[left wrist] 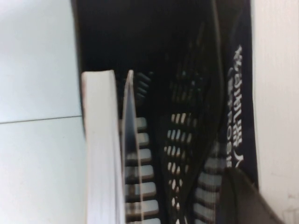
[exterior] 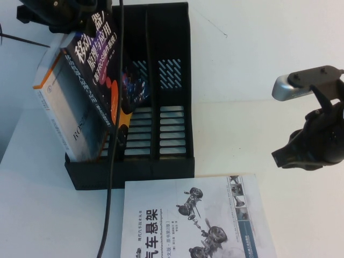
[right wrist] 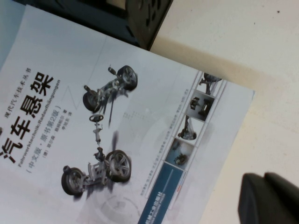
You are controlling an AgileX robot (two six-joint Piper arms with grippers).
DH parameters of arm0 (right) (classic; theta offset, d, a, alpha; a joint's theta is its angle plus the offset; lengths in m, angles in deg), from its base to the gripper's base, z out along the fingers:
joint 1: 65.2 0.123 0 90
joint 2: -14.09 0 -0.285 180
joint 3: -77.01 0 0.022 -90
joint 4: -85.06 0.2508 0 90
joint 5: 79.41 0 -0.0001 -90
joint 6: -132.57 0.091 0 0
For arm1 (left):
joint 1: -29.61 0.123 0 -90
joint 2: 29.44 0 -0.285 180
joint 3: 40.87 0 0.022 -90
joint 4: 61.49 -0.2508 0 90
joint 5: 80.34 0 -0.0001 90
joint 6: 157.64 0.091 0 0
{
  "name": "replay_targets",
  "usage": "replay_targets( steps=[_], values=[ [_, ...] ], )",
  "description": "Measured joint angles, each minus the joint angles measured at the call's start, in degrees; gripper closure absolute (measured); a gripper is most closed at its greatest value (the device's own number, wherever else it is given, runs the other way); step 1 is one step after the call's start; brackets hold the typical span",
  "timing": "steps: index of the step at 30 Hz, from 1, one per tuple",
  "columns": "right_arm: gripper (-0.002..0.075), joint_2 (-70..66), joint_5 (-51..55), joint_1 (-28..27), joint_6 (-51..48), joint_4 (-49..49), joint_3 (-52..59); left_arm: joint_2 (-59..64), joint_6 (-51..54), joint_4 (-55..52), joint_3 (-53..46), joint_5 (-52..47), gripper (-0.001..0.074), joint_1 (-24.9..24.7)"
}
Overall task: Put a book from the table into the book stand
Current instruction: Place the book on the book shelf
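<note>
I should use my left gripper to stand the black book on the book stand's slotted bottom between the white-and-orange book and the book stand's divider (exterior: 123, 153). The black book now hangs tilted over the stand.
The black book (exterior: 99, 59) with white title characters hangs tilted over the black book stand (exterior: 172, 32). Its lower corner reaches down between the stand's walls; I cannot tell which compartment. My left gripper (exterior: 75, 19) is at the top left, shut on the book's upper end. In the left wrist view the book's black cover (left wrist: 238, 93) runs along the stand's slotted floor (left wrist: 180, 135), with one finger (left wrist: 243, 200) against it. My right gripper (exterior: 301, 153) hangs shut and empty above the white table (exterior: 258, 80) at the right; its fingertips (right wrist: 271, 200) show in the right wrist view.
A white-and-orange book (exterior: 64, 107) leans in the stand's left compartment; its page edge (left wrist: 100, 154) shows in the left wrist view. A white book with car suspension pictures (exterior: 193, 220) lies flat in front of the stand (right wrist: 117, 130). A black cable (exterior: 114, 134) hangs across the stand.
</note>
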Motion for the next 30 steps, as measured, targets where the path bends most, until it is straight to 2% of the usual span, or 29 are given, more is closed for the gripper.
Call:
replay_targets(
  steps=[18,30],
  values=[
    [0.0726,-2.4,-0.1,0.0,0.0,0.0,0.0,0.2,-2.6,-2.1,2.3,1.7,0.0623,-0.3],
    [0.0726,-2.4,-2.0,0.0,0.0,-0.1,0.0,0.3,-2.8,-2.5,8.4,1.2,0.0623,-0.3]
  ],
)
